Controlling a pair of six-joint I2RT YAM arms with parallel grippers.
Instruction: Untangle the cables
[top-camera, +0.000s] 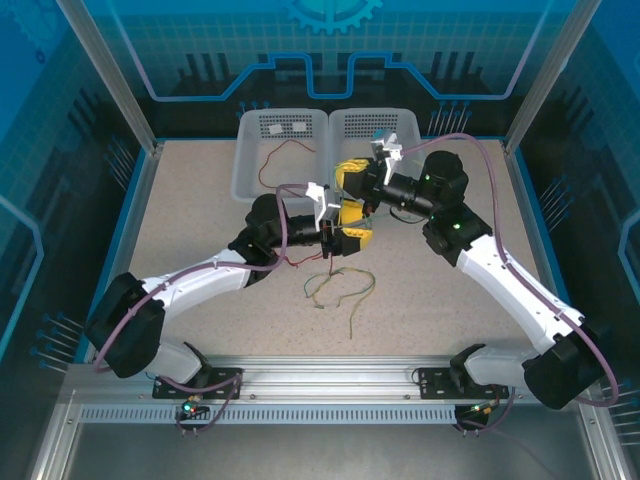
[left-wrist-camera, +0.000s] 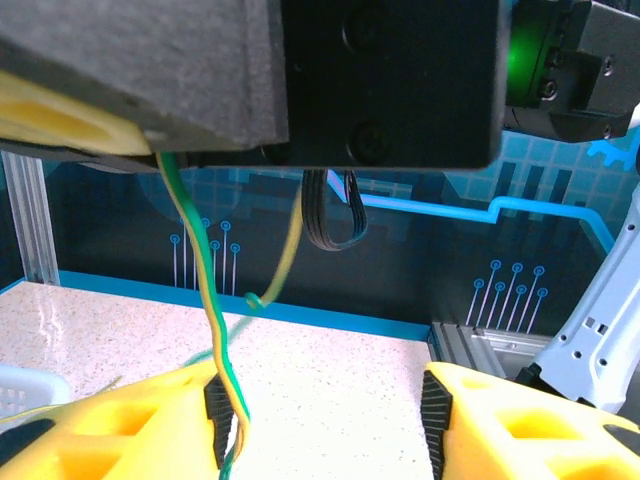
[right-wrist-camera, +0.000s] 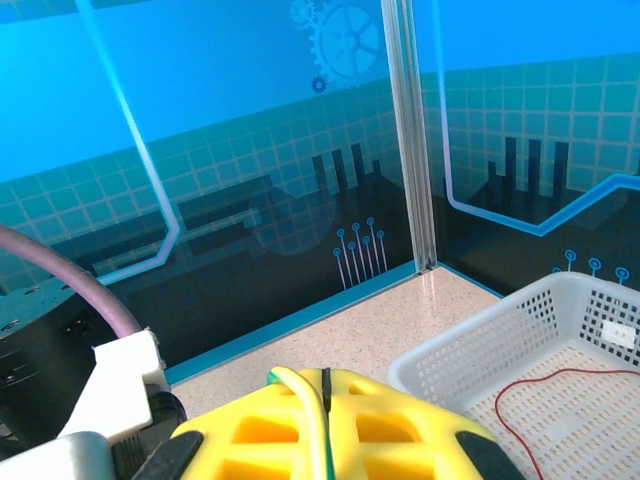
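Note:
The yellow-green cable hangs along one finger of the robot's open left gripper, so that gripper should close on the hanging cable (left-wrist-camera: 216, 312) before both grippers lift it.
My right gripper (right-wrist-camera: 325, 378) is shut on a yellow-green cable (right-wrist-camera: 310, 400) that runs out between its yellow fingers. In the top view the right gripper (top-camera: 350, 178) hovers just behind the left gripper (top-camera: 352, 235). From it the yellow-green cable (left-wrist-camera: 212, 320) hangs down past the left pad (left-wrist-camera: 218, 410) of my left gripper (left-wrist-camera: 325, 425), whose jaws stand wide apart and clamp nothing. More yellow-green cables (top-camera: 345, 290) lie in loose loops on the table below. A red cable (top-camera: 283, 153) lies in the left basket. Another red cable (top-camera: 300, 262) curls by the left wrist.
Two white perforated baskets stand side by side at the back: the left basket (top-camera: 250, 150) and the right basket (top-camera: 400, 122). In the right wrist view a basket (right-wrist-camera: 470, 350) with a red cable (right-wrist-camera: 530, 400) sits close on the right. Opaque walls printed with blue and dark designs enclose the table.

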